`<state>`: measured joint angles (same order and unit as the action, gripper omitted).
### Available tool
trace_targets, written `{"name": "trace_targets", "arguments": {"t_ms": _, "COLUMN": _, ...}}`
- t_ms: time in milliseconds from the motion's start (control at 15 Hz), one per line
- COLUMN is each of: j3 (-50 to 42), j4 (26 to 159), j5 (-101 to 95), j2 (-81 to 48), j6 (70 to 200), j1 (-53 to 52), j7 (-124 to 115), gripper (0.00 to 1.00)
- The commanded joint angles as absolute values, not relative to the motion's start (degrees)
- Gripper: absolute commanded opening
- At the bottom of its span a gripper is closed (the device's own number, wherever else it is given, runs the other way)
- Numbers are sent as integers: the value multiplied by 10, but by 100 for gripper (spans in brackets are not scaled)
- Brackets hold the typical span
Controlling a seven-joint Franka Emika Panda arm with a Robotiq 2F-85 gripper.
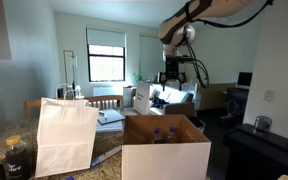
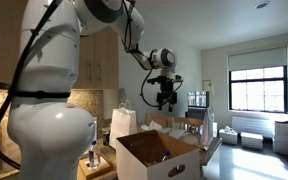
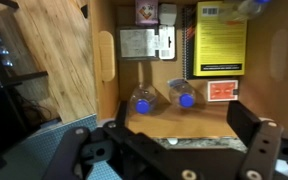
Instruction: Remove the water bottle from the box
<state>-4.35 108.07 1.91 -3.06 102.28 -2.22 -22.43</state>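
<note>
Next, the gripper closes on the blue cap [image 1: 157, 130] [image 3: 187, 101] of the water bottle that is nearer the white paper bag, beside the red card pack.
The cardboard box [image 1: 164, 158] stands open on the counter, white outside and brown inside; it shows in both exterior views [image 2: 144, 152]. In the wrist view two clear water bottles with blue caps [image 3: 142, 100] [image 3: 182, 95] stand side by side on the floor of the box [image 3: 108, 60]. Their caps also show in an exterior view [image 1: 162, 135]. My gripper [image 1: 172, 78] hangs well above the box, open and empty, and shows in the other exterior view [image 2: 164, 98]. In the wrist view its two black fingers frame the bottles [image 3: 181, 113].
The box also holds a yellow spiral notebook [image 3: 220, 38], a red card pack [image 3: 221, 90] and a grey device [image 3: 144, 43]. A white paper bag [image 1: 66, 135] stands beside the box. A dark bottle [image 1: 17, 157] sits on the counter.
</note>
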Motion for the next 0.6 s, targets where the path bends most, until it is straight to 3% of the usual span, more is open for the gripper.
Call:
{"name": "trace_targets", "arguments": {"t_ms": 0, "j3": -71, "j4": 1194, "j5": 39, "j2": -4, "j6": 1098, "j1": 31, "j7": -246, "gripper": 100}}
{"name": "trace_targets", "arguments": {"t_ms": 533, "j3": -92, "j4": 1299, "j5": 136, "j2": -3, "j6": 1215, "j1": 66, "j7": -291, "gripper": 100}}
